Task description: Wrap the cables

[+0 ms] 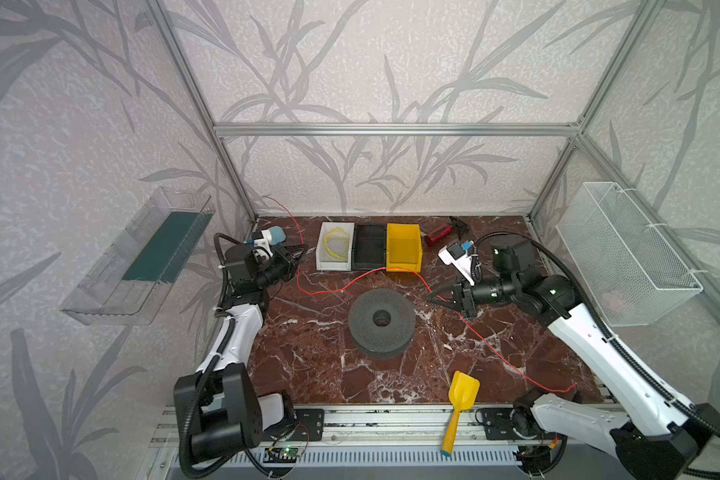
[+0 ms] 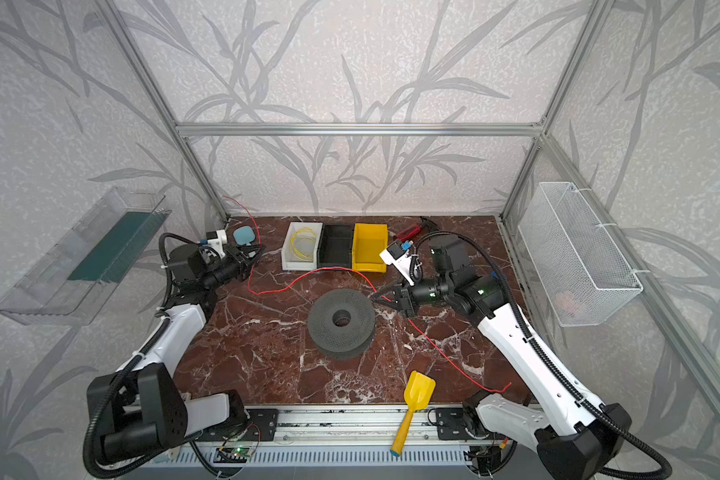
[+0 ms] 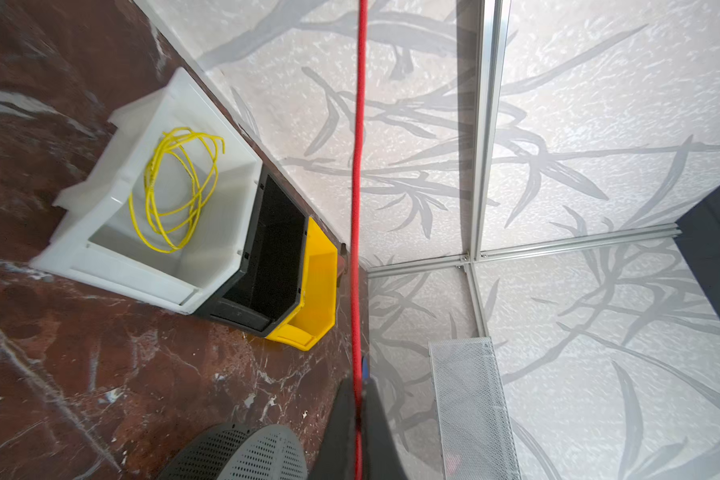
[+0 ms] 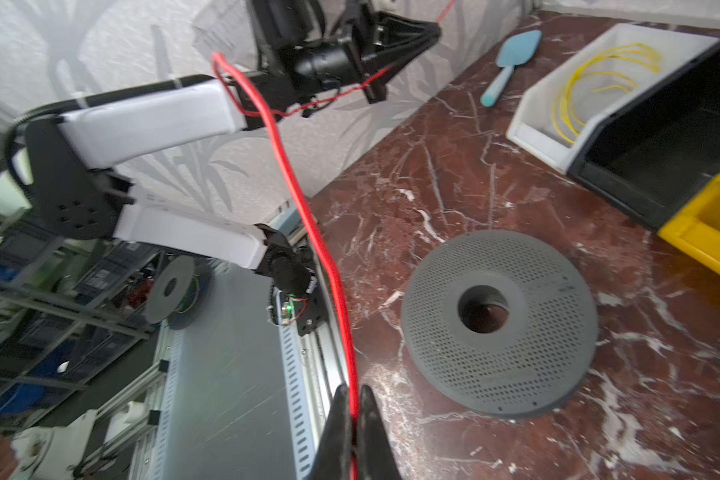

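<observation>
I need to use my right gripper to take the cable (image 1: 298, 277) beside my left gripper and pull it in, as a long tail of the red cable trails past my left gripper.
A long red cable (image 1: 329, 292) trails across the marble table from the back left wall to the front right corner. My left gripper (image 1: 302, 249) is at the back left, raised, and in the left wrist view it (image 3: 358, 386) is shut on the red cable (image 3: 356, 166). My right gripper (image 1: 431, 297) is just right of the grey perforated spool (image 1: 381, 322). The right wrist view shows it (image 4: 352, 395) shut on the same cable (image 4: 307, 208). A coiled yellow cable (image 1: 336, 245) lies in the white bin (image 1: 320, 249).
A black bin (image 1: 368, 247) and a yellow bin (image 1: 404, 247) stand beside the white one at the back. A yellow scoop (image 1: 460, 399) lies at the front edge, a blue scoop (image 1: 277, 235) at the back left, a red and black tool (image 1: 441, 232) at the back. A wire basket (image 1: 624, 249) hangs on the right wall.
</observation>
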